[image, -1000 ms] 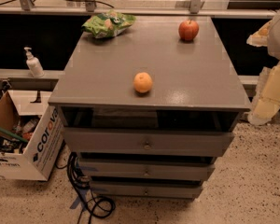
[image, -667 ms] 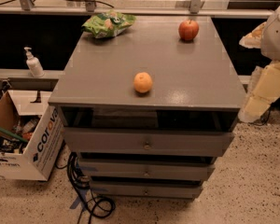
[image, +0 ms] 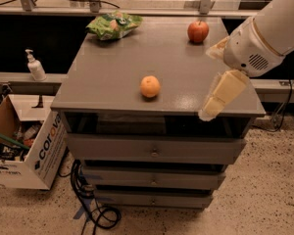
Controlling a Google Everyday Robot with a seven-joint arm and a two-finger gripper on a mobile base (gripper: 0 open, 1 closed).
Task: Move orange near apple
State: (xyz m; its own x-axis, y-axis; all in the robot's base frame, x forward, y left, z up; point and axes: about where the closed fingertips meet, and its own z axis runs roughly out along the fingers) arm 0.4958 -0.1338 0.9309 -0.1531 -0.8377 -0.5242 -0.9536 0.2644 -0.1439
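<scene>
Next, I move my gripper to the middle of the orange [image: 150, 86] near the front of the grey cabinet top and close it there.
The orange [image: 150, 86] sits near the front middle of the grey cabinet top [image: 112, 72]. The red apple [image: 198, 31] stands at the back right of the same top, well apart from the orange. My gripper [image: 209, 83] hangs over the right front part of the top, to the right of the orange and in front of the apple. Its two cream fingers [image: 222, 93] are spread apart with nothing between them. The white arm [image: 272, 31] comes in from the upper right.
A green snack bag [image: 113, 24] lies at the back left of the top. Drawers [image: 154, 151] are below. A cardboard box [image: 24, 148] and a pump bottle [image: 35, 65] are at the left. Cables [image: 90, 204] lie on the floor.
The arm and gripper have moved in from the right edge, leftward over the cabinet top's right front part. The orange and the apple have not moved.
</scene>
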